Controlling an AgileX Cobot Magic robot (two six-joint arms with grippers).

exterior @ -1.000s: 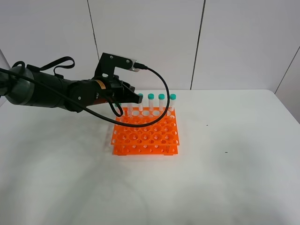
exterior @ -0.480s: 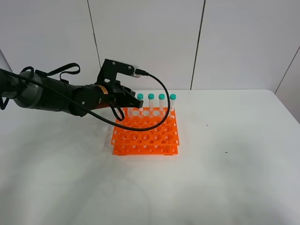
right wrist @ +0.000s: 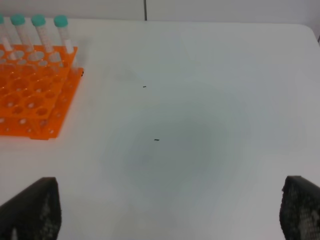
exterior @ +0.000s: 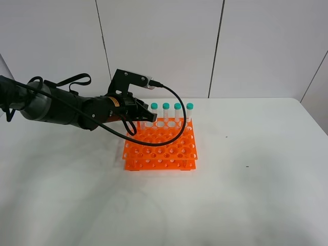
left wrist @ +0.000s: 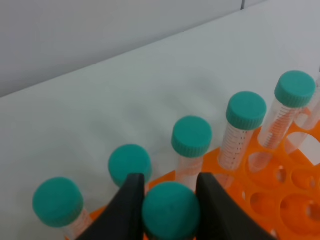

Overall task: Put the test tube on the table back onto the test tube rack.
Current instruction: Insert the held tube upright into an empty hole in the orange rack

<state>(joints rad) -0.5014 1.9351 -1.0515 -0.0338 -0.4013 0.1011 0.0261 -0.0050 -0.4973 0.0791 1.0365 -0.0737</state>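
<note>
Next, my left gripper releases the test tube in the orange rack [exterior: 143,124] [left wrist: 170,220], just in front of the tubes in the back row.
My left gripper [left wrist: 171,200] is shut on a test tube [left wrist: 171,212]; its teal cap sits between the two black fingers [left wrist: 127,205]. In the high view the left gripper [exterior: 140,116] hangs over the back left corner of the orange test tube rack [exterior: 160,147], and it hides the held tube. Several more teal-capped tubes [left wrist: 191,137] stand in the rack's [left wrist: 285,192] back row just beyond the held one; they show as a line of tubes [exterior: 177,111] from above. My right gripper [right wrist: 165,207] is open and empty over the white table [right wrist: 200,125], far right of the rack [right wrist: 30,95].
The left arm and its black cable [exterior: 177,110] loop over the rack's left side. The table [exterior: 246,195] spreads wide to the right and front of the rack, with two tiny dark specks [right wrist: 157,139]. A white panelled wall stands behind.
The left gripper with its tube has shifted slightly right and lower over the rack's back left corner. The rack and the right gripper have not moved.
</note>
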